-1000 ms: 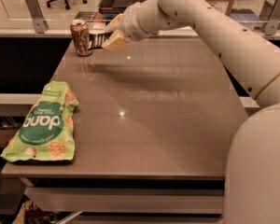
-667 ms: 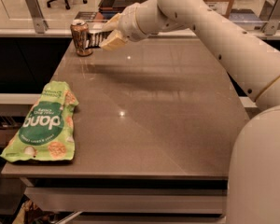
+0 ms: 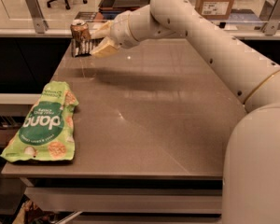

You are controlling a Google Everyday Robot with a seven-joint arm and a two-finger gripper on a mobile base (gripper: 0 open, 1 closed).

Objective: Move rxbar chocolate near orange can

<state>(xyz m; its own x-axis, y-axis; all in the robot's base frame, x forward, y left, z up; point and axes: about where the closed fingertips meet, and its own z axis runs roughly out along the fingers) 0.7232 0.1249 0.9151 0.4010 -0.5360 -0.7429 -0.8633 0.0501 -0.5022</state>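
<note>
The gripper should put the rxbar chocolate down on the brown table [image 3: 82, 51], close in front of the orange can.
The orange can [image 3: 79, 31] stands upright at the far left corner of the brown table [image 3: 154, 120]. My gripper [image 3: 99, 41] is just right of the can, reaching in from the right. It is shut on the rxbar chocolate [image 3: 81, 48], a dark flat bar with a crimped end. The bar hangs in front of the lower part of the can, a little above the table, and its shadow falls on the tabletop below. The bar's right end is hidden between my fingers [image 3: 105, 48].
A large green snack bag [image 3: 44, 123] lies at the near left edge of the table. My pale arm [image 3: 210, 45] crosses the back right of the table. A counter with metal brackets runs behind the table.
My gripper has moved a little left and down with the bar, closer to the can. The can and the green bag have not moved.
</note>
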